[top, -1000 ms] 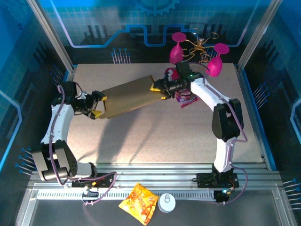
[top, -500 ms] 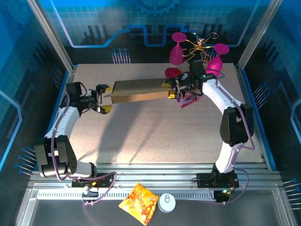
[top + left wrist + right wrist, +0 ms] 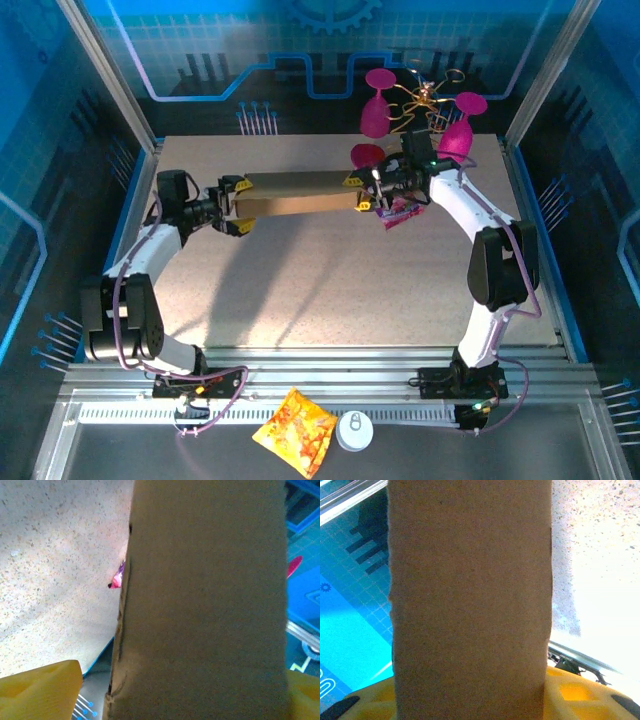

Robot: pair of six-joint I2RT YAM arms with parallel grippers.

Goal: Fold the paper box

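Observation:
My right gripper should set the paper box down, as it clamps the box across its whole width, and then pinch the flap at the paper box's end (image 3: 350,193).
The paper box (image 3: 300,192) is a plain brown cardboard piece held above the table, its long side running left to right. My right gripper (image 3: 360,193) is shut on its right end. The cardboard (image 3: 470,595) runs up from between the yellow fingers (image 3: 580,695) in the right wrist view. At the box's left end my left gripper (image 3: 236,205) straddles it with its jaws wide. In the left wrist view the box (image 3: 200,605) touches the right-hand finger (image 3: 302,695), while a gap separates it from the left-hand finger (image 3: 45,690).
Pink wine glasses (image 3: 378,110) (image 3: 458,135) stand by a gold wire rack (image 3: 425,100) at the back right. A pink-purple packet (image 3: 395,212) lies under the right gripper. An orange-yellow snack packet (image 3: 295,430) and a white lid (image 3: 354,430) lie beyond the table's (image 3: 350,290) front rail.
The box has swung from a slant to level and moved toward the back of the table. Both arms went with it, the left gripper sliding right along its left end.

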